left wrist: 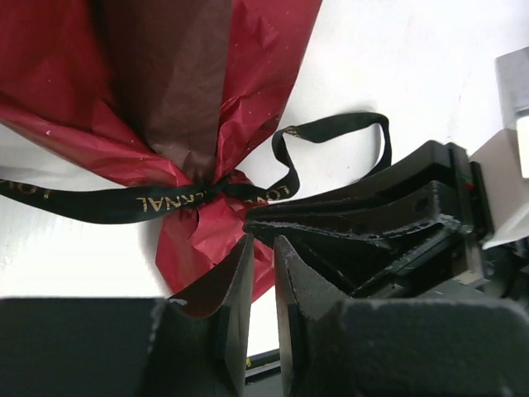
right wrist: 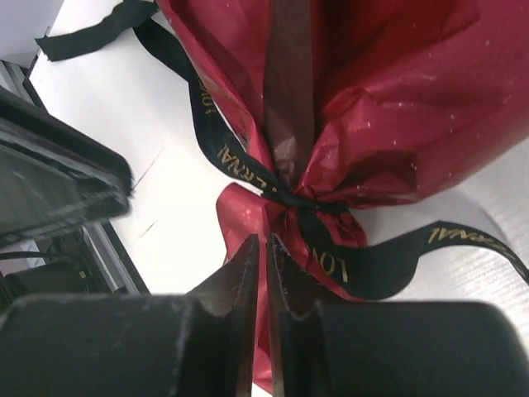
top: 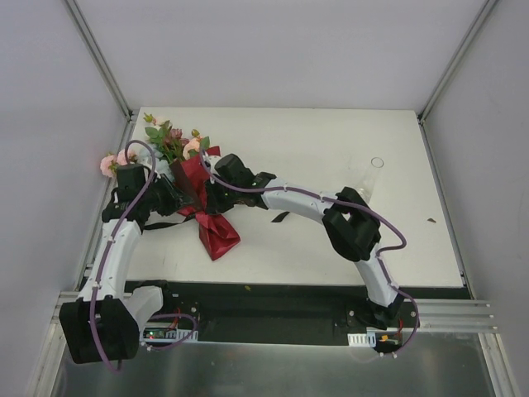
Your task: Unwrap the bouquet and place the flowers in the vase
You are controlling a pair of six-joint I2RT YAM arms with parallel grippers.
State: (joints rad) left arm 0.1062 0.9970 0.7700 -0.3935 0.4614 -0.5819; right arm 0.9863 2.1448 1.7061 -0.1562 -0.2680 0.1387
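The empty fingers of my left gripper are over the paper tail, short of the black ribbon's knot, so I should open them and pinch nearer to the knot (left wrist: 213, 190).
The bouquet (top: 212, 225) lies on the left part of the table, its dark red paper (left wrist: 190, 74) cinched by a black ribbon (right wrist: 240, 165) with gold lettering. The flowers (top: 169, 141) stick out at the far end, with pink blooms to the left. My left gripper (left wrist: 263, 248) hovers at the knot (left wrist: 216, 186), its jaws a narrow slit apart with nothing in it. From the other side my right gripper (right wrist: 263, 241) is shut just short of the knot (right wrist: 285, 197), over the paper tail. The clear vase (top: 374, 175) stands far right.
A ribbon tail (top: 281, 217) lies on the white table (top: 331, 240) under my right arm. My right arm's fingers (left wrist: 347, 219) crowd the left wrist view. A black strip (top: 273, 298) runs along the near edge, and metal posts (top: 99, 58) rise at the back corners.
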